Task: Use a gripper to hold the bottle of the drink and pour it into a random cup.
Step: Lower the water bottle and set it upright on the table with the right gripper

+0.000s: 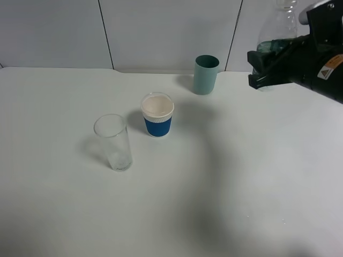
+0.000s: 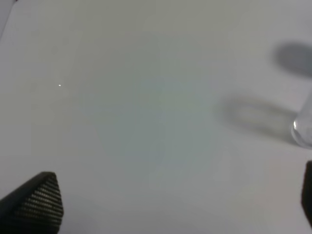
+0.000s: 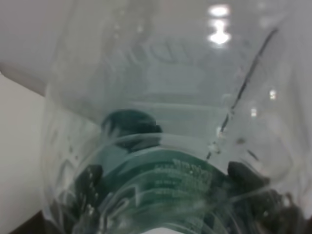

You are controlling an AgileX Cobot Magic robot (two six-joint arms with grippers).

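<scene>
My right gripper will release the bottle on the bare white table (image 1: 269,130) below it, level with the blue paper cup.
My right gripper (image 1: 263,63) is shut on a clear plastic bottle (image 1: 280,25) and holds it upright, lifted at the far right, right of the teal cup (image 1: 206,74). In the right wrist view the bottle (image 3: 170,122) fills the frame, with its green label low down and dark fingers showing through it. A blue paper cup (image 1: 157,115) with a white inside stands mid-table. A clear glass (image 1: 113,142) stands to its front left. My left gripper (image 2: 173,204) is open over bare table, with the glass's edge (image 2: 303,127) beside it; it is out of the exterior view.
The white table (image 1: 241,176) stretches wide in front of the cups. A white panelled wall (image 1: 161,32) runs along the back edge.
</scene>
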